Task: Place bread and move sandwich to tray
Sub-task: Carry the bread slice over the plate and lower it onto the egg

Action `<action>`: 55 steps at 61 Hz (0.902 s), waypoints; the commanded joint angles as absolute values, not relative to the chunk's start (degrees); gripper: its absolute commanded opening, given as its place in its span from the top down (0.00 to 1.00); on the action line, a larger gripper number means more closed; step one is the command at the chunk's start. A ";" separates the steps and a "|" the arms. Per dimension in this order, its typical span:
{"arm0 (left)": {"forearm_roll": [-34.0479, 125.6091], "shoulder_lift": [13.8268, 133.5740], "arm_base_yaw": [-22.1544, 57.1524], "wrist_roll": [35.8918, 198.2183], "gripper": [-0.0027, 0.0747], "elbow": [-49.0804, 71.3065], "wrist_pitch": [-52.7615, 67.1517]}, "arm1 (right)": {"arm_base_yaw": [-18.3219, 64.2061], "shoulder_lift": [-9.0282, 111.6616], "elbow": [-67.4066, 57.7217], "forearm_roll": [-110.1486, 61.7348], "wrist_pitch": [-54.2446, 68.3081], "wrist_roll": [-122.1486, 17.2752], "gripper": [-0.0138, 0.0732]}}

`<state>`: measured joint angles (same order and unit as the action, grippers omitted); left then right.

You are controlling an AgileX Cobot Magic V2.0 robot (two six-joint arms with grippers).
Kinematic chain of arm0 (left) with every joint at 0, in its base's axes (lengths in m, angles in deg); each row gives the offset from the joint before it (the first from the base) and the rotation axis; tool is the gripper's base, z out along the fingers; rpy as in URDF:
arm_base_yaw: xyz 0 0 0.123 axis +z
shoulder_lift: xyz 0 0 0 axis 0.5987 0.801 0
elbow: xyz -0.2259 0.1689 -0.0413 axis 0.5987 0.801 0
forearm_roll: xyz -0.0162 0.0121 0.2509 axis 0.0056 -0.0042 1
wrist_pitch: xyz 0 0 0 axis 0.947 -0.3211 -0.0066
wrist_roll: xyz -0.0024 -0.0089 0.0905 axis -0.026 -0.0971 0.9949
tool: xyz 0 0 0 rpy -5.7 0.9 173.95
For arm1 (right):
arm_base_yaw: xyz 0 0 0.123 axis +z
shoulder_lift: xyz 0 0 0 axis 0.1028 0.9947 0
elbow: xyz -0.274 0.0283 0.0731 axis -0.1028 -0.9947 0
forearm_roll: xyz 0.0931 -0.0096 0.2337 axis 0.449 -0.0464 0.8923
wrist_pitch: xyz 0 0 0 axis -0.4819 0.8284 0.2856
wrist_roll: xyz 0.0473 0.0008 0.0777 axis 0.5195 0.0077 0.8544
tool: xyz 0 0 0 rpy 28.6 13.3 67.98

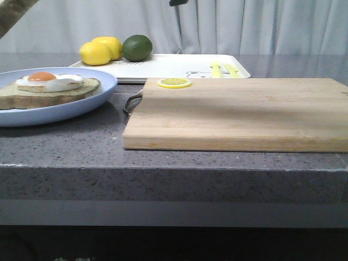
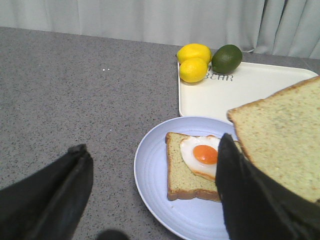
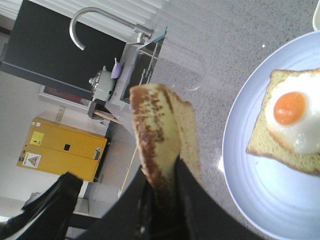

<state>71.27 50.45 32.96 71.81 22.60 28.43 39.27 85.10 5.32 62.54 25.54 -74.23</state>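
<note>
Next, I release the bread from my right gripper on top of the fried egg [image 1: 44,75] [image 3: 295,110] on the light-blue plate.
The bread [image 2: 280,145], a thick pale slice with brown crust, hangs in the air above the right side of the light-blue plate [image 2: 155,185]. In the right wrist view I see it edge-on [image 3: 152,120], pinched in my right gripper [image 3: 160,170]. My left gripper [image 2: 152,147] is open and empty above the plate's near-left part; the bread lies outside its right finger. The sandwich slice with the fried egg [image 2: 187,172] lies on the plate and also shows in the front view [image 1: 51,89]. The white tray [image 1: 168,66] stands behind. Only a bit of my right gripper shows in the front view, at the top edge.
A wooden cutting board [image 1: 239,114] lies right of the plate [image 1: 65,109], with a lemon slice [image 1: 174,82] on its far left corner. Two lemons [image 1: 100,51] and an avocado [image 1: 137,48] sit on the tray's left end. The counter's front edge is near.
</note>
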 commanded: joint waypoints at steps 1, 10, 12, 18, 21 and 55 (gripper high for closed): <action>71.35 50.89 33.05 71.69 0.30 21.09 23.65 | 40.69 84.99 10.36 71.27 25.19 -74.86 0.92; 71.35 50.89 33.05 71.69 0.30 21.09 23.61 | 42.21 89.40 15.02 71.27 22.65 -69.88 0.92; 71.35 50.89 32.81 71.69 0.30 21.09 23.61 | 42.48 90.45 15.90 71.27 21.87 -67.89 0.92; 71.35 50.89 32.06 71.69 0.30 21.09 23.37 | 43.31 93.49 18.05 71.27 19.10 -63.75 0.92; 71.35 50.89 31.95 71.69 0.30 21.09 23.12 | 43.60 94.72 18.72 71.27 17.69 -62.35 0.92; 71.45 50.89 31.95 71.69 0.30 21.09 22.30 | 45.70 101.59 22.78 71.27 8.67 -58.13 0.92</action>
